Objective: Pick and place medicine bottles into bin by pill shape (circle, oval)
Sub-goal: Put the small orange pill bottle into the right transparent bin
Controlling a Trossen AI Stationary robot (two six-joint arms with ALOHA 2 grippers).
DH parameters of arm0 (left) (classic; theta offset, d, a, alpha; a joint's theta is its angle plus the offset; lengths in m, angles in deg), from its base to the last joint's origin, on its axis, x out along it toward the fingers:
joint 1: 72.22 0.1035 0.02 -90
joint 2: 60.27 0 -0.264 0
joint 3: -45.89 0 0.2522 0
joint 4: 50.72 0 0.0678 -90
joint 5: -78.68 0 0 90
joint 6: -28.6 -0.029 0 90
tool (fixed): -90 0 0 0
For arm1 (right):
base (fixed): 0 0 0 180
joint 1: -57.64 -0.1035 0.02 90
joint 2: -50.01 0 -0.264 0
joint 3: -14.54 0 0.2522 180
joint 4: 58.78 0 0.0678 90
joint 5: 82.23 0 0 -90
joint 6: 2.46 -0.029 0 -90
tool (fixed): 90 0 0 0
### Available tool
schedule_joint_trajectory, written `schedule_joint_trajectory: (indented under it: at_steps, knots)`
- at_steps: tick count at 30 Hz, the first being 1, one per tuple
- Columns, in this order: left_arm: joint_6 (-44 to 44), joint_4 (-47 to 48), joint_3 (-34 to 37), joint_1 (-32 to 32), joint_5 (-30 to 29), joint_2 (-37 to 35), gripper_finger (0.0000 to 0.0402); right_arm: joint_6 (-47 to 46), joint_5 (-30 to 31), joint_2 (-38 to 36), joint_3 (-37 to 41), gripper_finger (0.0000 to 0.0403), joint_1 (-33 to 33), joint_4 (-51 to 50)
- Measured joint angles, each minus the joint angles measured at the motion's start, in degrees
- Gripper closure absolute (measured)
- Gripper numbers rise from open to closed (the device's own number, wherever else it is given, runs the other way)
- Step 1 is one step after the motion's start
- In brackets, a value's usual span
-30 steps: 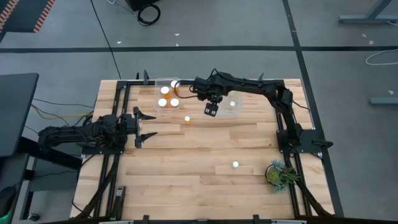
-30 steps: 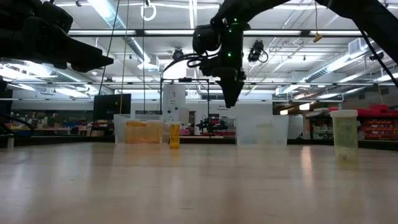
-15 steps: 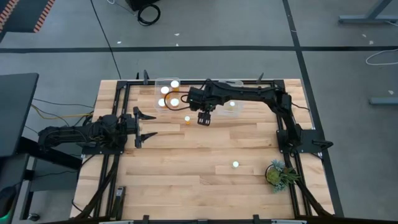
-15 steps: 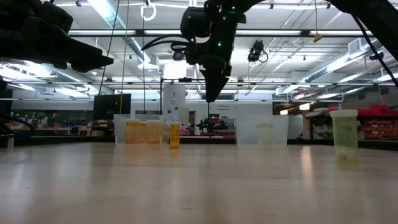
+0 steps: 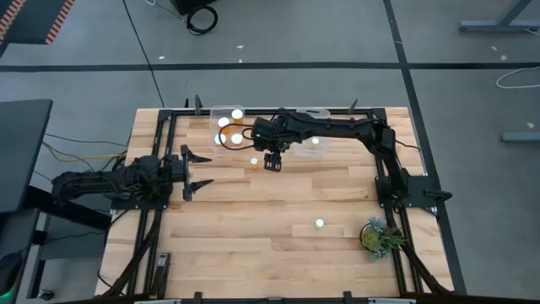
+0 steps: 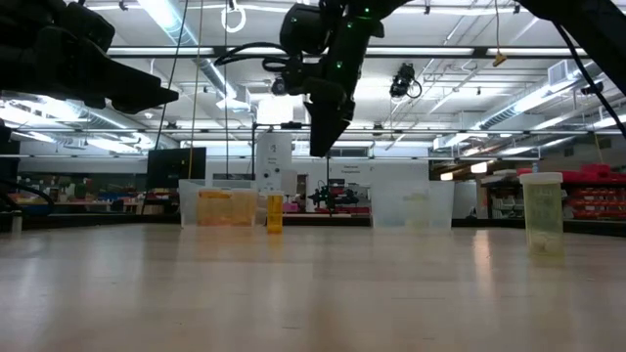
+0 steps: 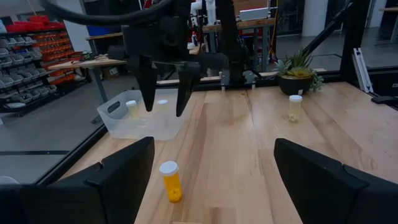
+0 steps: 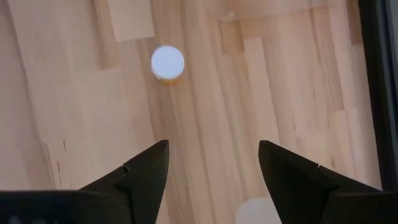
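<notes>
The robot's right gripper should close on the white cap point(image 5: 254, 160) point(image 8: 168, 62) of the amber medicine bottle that stands by itself in front of the clear bins.
An amber medicine bottle with a white cap point(image 5: 254, 162) stands upright on the wood table, alone in front of the bins; it also shows in the low view point(image 6: 275, 212), the left wrist view point(image 7: 170, 182) and the right wrist view point(image 8: 167, 63). My right gripper point(image 5: 272, 162) hangs open and empty above the table, just to the right of this bottle. A second bottle point(image 5: 320, 224) stands near the front right. Several bottles lie in the left clear bin point(image 5: 226, 127), two in the right clear bin point(image 5: 314, 143). My left gripper point(image 5: 192, 169) waits open at the table's left.
A small green potted plant point(image 5: 377, 236) stands at the front right corner. The two clear bins stand along the far edge. Black frame rails run along the table's left and right sides. Bare wood lies across the middle and near part of the table.
My right gripper has gone from in front of the right bin toward the table's left and a little toward its near edge, ending beside the lone bottle. It stays open and empty. The bottles have kept still.
</notes>
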Motion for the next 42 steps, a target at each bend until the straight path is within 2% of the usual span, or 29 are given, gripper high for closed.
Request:
schedule_joint_trajectory:
  at_steps: [13, 18, 25, 34, 42]
  knots:
    - [0.0, 0.0, 0.0, 0.0, 0.0, 0.0, 0.006, 0.3, -1.8, 0.0, -10.1, 0.0148, -0.2, 0.1]
    - [0.0, 0.0, 0.0, 0.0, 0.0, 0.0, 0.006, 0.0, -1.9, 0.8, -10.3, 0.0148, -1.9, 0.3]
    - [0.0, 0.0, 0.0, 0.0, 0.0, 0.0, 0.006, 0.6, -1.9, 5.9, -10.3, 0.0148, -4.4, 1.0]
    - [0.0, 0.0, 0.0, 0.0, 0.0, 0.0, 0.006, 1.5, -2.2, 9.0, -10.2, 0.0148, -2.6, 2.9]
    - [0.0, 0.0, 0.0, 0.0, 0.0, 0.0, 0.006, 2.3, -5.3, 9.2, -10.2, 0.0148, -1.7, 7.1]
